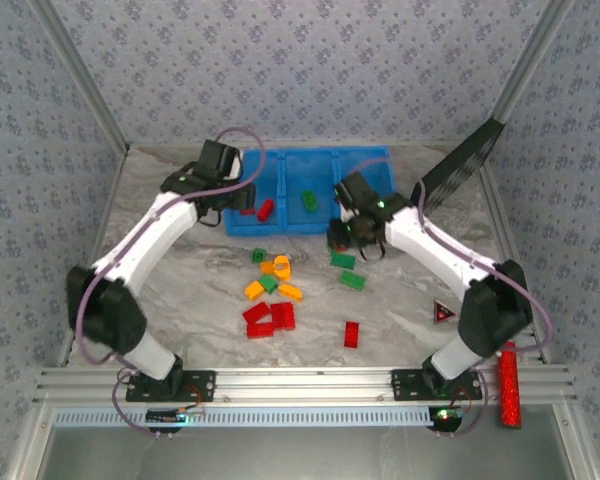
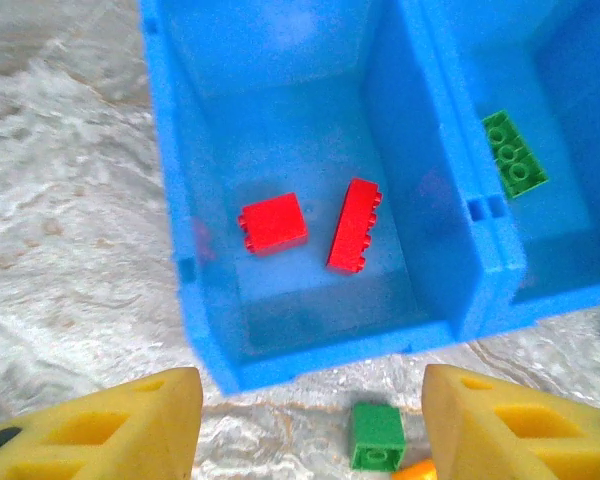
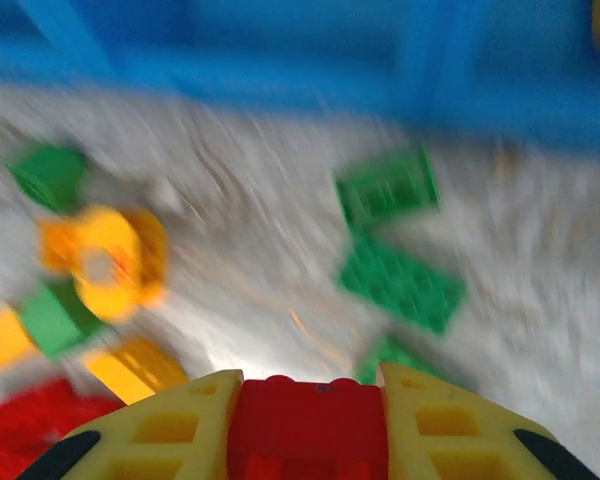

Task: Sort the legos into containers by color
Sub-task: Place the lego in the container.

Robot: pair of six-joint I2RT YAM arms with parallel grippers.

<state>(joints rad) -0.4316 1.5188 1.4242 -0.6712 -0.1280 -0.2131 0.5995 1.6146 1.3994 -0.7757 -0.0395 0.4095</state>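
Next, my right hand releases the red brick, now just in front of the tray, beside the other red bricks in the blue tray (image 1: 252,220), near the tray's front side.
The blue tray (image 1: 280,165) lies at the back of the table. Its left compartment (image 2: 280,120) holds two red bricks (image 2: 273,222) (image 2: 354,224), and the middle compartment holds a green brick (image 2: 514,152). My left gripper (image 2: 310,420) hangs open over the tray's near left wall (image 1: 230,212), with nothing between its fingers. A small green brick (image 2: 377,436) lies on the table below it. My right gripper (image 3: 310,385) is shut on a red brick (image 3: 305,425) just in front of the tray (image 1: 342,238). Loose green (image 3: 400,280), orange (image 3: 105,260) and red (image 1: 270,318) bricks lie on the table's middle.
A black flat panel (image 1: 460,165) leans at the back right. A long red studded cylinder (image 1: 507,385) lies on the front rail at the right. A small dark triangular piece (image 1: 443,311) sits near the right arm. One red brick (image 1: 351,333) lies apart toward the front.
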